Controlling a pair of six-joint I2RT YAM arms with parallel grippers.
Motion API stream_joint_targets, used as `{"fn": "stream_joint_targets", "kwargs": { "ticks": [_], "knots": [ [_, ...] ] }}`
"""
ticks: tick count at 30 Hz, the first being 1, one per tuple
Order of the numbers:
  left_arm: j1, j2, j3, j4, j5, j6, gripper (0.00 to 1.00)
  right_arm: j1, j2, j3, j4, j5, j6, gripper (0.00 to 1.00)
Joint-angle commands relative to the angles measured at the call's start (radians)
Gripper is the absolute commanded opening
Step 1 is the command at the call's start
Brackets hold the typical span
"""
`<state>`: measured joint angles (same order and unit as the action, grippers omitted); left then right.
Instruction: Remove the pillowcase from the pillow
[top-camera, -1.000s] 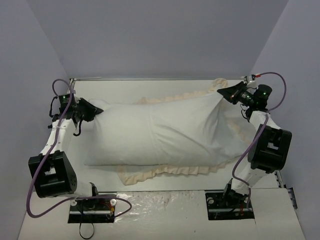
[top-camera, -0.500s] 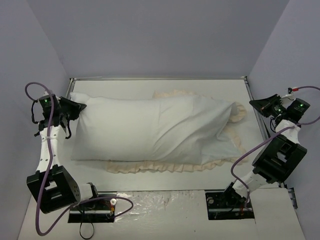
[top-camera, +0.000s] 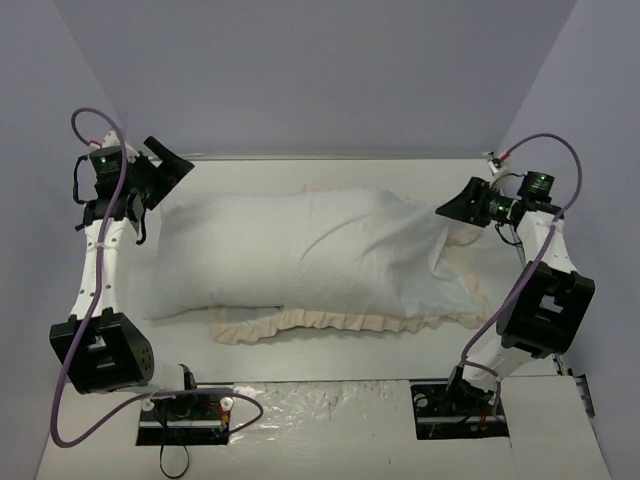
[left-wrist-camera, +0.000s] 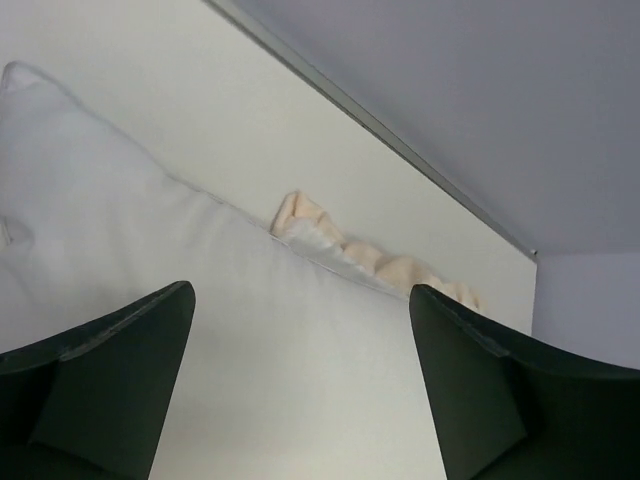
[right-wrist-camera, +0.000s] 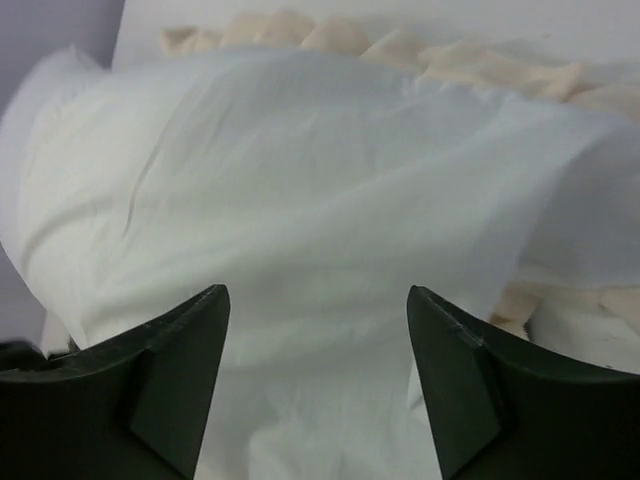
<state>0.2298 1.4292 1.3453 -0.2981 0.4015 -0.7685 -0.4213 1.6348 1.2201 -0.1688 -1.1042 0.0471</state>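
Observation:
I need to next use my left gripper to grab the pillow's near edge (top-camera: 248, 306), just above the corner of the cream frill that is closest to the pillow's bare end.
The plump white pillow (top-camera: 225, 250) lies across the table, its bare left end sticking out of the pillowcase (top-camera: 400, 255). The pillowcase shows its wrinkled white face, with a cream frill (top-camera: 340, 322) along the near edge and at the right end. My left gripper (top-camera: 172, 160) hovers open above the pillow's far left corner. In the left wrist view the left gripper (left-wrist-camera: 300, 300) has only the pillow (left-wrist-camera: 120, 230) beneath it and the frill (left-wrist-camera: 305, 215) beyond. My right gripper (top-camera: 446, 209) is open at the pillowcase's right end, over the loose white fabric (right-wrist-camera: 300, 180).
A metal rail (top-camera: 320, 158) marks the table's far edge, and grey walls close in at the back and both sides. The arm bases (top-camera: 185, 410) (top-camera: 460, 405) sit at the near edge. Purple cables loop from both wrists.
Both grippers, shut before, now stand open with nothing in them. The left arm has risen toward the far left corner. The right gripper has swung back in to the pillowcase's right end.

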Motion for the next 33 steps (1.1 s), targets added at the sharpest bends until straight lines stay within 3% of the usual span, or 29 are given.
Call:
{"fn": "stream_joint_targets", "kwargs": {
  "ticks": [1, 2, 6, 11, 12, 15, 17, 19, 23, 25, 31, 33],
  "knots": [
    [-0.062, -0.108, 0.066, -0.015, 0.013, 0.193, 0.88, 0.126, -0.035, 0.056, -0.345, 0.048, -0.407, 0.69],
    [-0.081, -0.124, 0.063, -0.019, 0.017, 0.222, 0.88, 0.157, -0.041, 0.059, -0.442, 0.072, -0.562, 0.73],
    [-0.213, -0.22, 0.011, -0.055, 0.013, 0.34, 0.89, 0.3, -0.087, 0.035, -0.641, 0.222, -0.932, 0.81],
    [-0.442, -0.387, -0.156, -0.079, -0.061, 0.36, 0.89, 0.345, -0.193, -0.03, -0.923, 0.348, -1.457, 0.84],
    [-0.472, -0.412, -0.176, -0.107, -0.076, 0.351, 0.89, 0.346, -0.207, -0.04, -0.967, 0.369, -1.654, 0.84],
    [-0.599, -0.51, -0.244, -0.148, -0.176, 0.292, 0.89, 0.368, -0.288, -0.111, -1.017, 0.435, -1.794, 0.86],
    [-0.671, -0.545, -0.293, -0.159, -0.281, 0.233, 0.88, 0.407, -0.343, -0.183, -1.009, 0.46, -1.826, 0.86],
    [-0.757, -0.604, -0.327, -0.17, -0.41, 0.109, 0.88, 0.492, -0.38, -0.255, -0.919, 0.461, -1.723, 0.85],
    [-0.849, -0.685, -0.411, -0.215, -0.602, -0.18, 0.88, 0.605, -0.484, -0.403, -0.585, 0.509, -1.353, 0.83],
    [-0.894, -0.699, -0.428, -0.249, -0.653, -0.253, 0.88, 0.645, -0.512, -0.45, -0.42, 0.595, -1.185, 0.83],
    [-1.013, -0.641, -0.459, -0.343, -0.817, -0.543, 0.89, 0.677, -0.506, -0.545, -0.222, 0.701, -1.077, 0.82],
    [-1.063, -0.594, -0.457, -0.38, -0.922, -0.655, 0.89, 0.687, -0.506, -0.57, -0.204, 0.696, -1.069, 0.77]
  ]
}}
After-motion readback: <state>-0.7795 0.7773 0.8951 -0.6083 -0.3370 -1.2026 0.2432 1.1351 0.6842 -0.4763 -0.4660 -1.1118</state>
